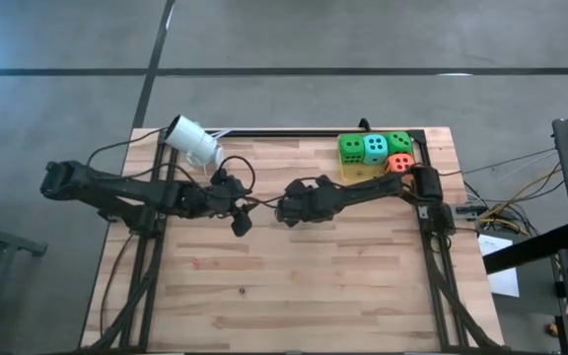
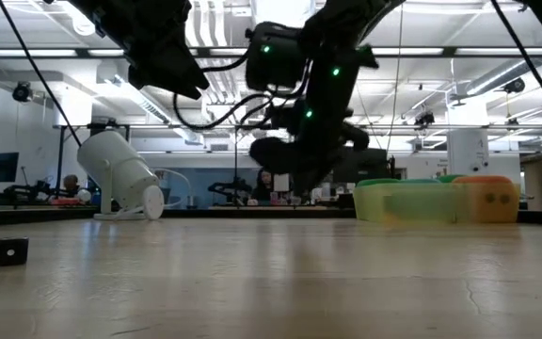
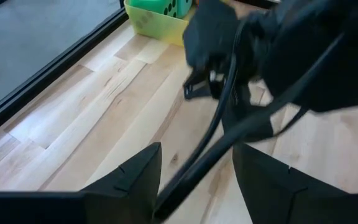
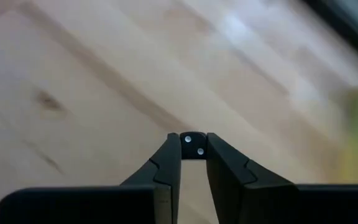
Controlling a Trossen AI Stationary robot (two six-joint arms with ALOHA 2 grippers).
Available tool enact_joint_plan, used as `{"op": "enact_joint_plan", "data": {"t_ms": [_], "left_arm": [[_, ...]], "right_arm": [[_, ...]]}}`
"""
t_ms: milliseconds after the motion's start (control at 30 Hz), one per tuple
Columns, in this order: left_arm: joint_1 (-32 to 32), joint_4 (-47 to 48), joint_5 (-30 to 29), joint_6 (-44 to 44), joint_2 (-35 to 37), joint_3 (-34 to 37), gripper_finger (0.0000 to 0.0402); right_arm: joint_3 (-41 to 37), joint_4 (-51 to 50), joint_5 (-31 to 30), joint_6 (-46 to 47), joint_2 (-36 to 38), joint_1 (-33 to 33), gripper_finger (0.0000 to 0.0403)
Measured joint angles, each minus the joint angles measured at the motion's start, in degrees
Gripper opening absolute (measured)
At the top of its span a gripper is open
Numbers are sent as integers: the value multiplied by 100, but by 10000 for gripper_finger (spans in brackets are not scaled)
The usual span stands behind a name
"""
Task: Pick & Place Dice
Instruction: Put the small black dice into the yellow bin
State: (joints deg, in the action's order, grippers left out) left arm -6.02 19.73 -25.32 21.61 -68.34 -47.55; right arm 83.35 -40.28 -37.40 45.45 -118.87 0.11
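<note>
I need to release the small black cube with my right gripper on the yellowish tray's bottom (image 1: 359, 173), just before the green and teal dice.
Four dice sit at the table's far right in and beside a yellowish tray (image 1: 356, 174): a green one (image 1: 351, 148), a teal one (image 1: 375, 148), a second green one (image 1: 399, 142) and an orange-red one (image 1: 399, 163). No gripper touches them. My right gripper (image 1: 287, 212) hangs over the table's middle, clear of the wood, shut on a small black cube (image 4: 192, 144) with two pale dots. My left gripper (image 1: 241, 223) stands open just left of it, above the table; a black cable (image 3: 216, 134) crosses in front of its gap. My right gripper pinches the small black cube (image 4: 192, 144) between the very ends of its two fingers (image 4: 166, 168). The fingers slant down toward the wood. The cube is lifted clear of the table; bare boards show behind it.
A white cylindrical lamp-like device (image 1: 193, 141) lies tilted at the far left. Another small black cube (image 2: 10, 250) rests on the boards. A dark frame (image 1: 294, 131) runs along the table's far edge and sides. Bare wood (image 1: 304, 286) fills the near half.
</note>
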Motion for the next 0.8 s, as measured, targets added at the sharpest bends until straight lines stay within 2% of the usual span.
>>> {"op": "enact_joint_plan", "data": {"t_ms": [300, 600, 800], "left_arm": [[-90, 10, 1, -23, 0, 0, 203], [-119, -1, 2, -36, 0, 0, 203], [-119, -58, 2, -36, 0, 2, 203]], "right_arm": [[-286, -1334, -510, 548, 911, 21, 53], [-1631, -1373, -615, 1199, 2251, -148, 54], [-2573, -1331, -607, 1609, 3123, -534, 54]]}}
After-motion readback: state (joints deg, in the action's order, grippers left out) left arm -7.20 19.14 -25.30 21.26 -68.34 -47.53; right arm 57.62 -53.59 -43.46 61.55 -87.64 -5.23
